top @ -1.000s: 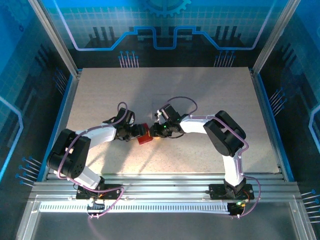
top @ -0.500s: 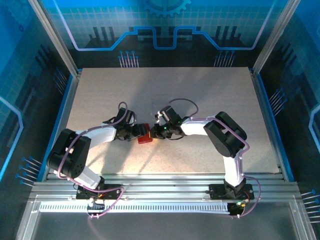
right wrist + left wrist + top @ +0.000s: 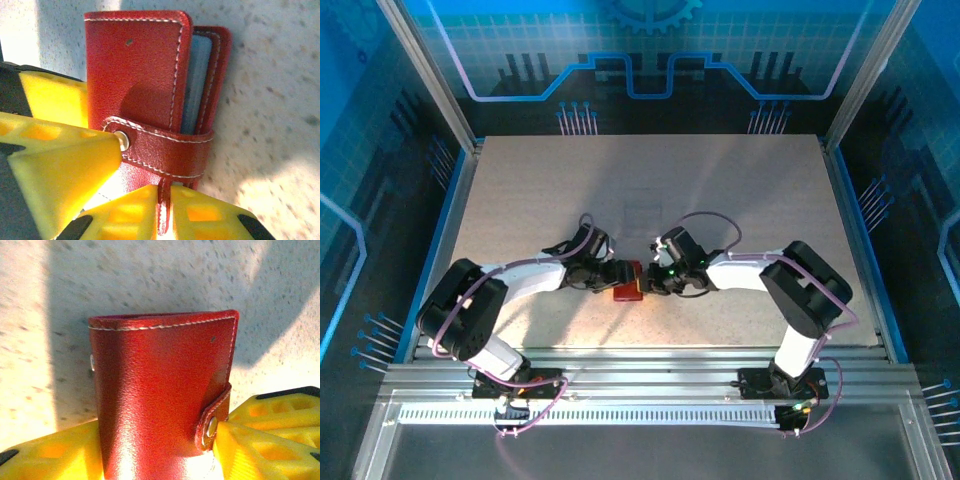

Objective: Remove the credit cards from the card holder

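My right gripper is pinching a thin edge below the snapped strap, so it should open and grab the strap by its stud end (image 3: pixel 210 427) with the card holder flat.
The card holder (image 3: pixel 628 284) is a dark red wallet, folded closed, held off the table near the middle front. My left gripper (image 3: pixel 614 274) is shut on it, its yellow fingers (image 3: pixel 47 452) pressing both sides of the wallet (image 3: pixel 155 390). The red strap (image 3: pixel 165 150) wraps round the open edge and is snapped at a metal stud (image 3: pixel 121 140). My right gripper (image 3: pixel 165 202) is shut on the stitched edge of the wallet's cover, beside the strap. A blue-grey edge (image 3: pixel 199 80) shows between the two leaves; I cannot tell whether it is a credit card or a pocket.
The speckled beige table (image 3: pixel 740 190) spreads out behind and beside both arms. A faint clear square (image 3: pixel 642 215) lies on it just behind the grippers. Metal rails (image 3: pixel 640 365) run along the near edge, with blue walls on the other sides.
Both grippers and the wallet have shifted to the right and a little toward the front edge. The left arm has stretched out and the right arm has drawn back.
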You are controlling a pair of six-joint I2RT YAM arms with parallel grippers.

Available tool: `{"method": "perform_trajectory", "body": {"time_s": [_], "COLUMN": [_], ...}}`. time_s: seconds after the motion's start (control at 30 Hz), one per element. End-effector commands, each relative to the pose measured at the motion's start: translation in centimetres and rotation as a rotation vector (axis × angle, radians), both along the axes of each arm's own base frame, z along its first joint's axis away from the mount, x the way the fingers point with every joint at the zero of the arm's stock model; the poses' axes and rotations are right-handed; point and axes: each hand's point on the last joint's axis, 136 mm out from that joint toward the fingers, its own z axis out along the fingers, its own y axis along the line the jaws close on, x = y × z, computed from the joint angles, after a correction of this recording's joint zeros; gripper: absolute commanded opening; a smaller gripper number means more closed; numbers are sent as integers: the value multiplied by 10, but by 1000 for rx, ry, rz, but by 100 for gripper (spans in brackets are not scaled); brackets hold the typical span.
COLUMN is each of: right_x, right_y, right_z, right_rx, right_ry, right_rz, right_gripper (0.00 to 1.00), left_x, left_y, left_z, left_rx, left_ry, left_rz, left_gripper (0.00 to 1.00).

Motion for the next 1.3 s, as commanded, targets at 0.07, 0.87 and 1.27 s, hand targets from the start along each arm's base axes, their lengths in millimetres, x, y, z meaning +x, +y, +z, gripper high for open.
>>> {"method": "perform_trajectory", "body": {"time_s": [0.07,0.87,1.27], "right_x": [-9,-6,7], "right_y": [-19,-57,-51], "right_z": [3,7,17], "right_rx": [-14,-121,-200], "right_ry": [-1,-22,-26], "right_rz": [-7,-42,-42], "right_gripper": [15,26,29], "left_x": [-4,-2,7], "left_y": [-41,-23,-30], "left_z": [9,23,28], "left_rx": [-61,76,-134], "left_ry": [19,-47,2], "left_rz": [-65,-29,43], "left_gripper": [60,65,48]}}
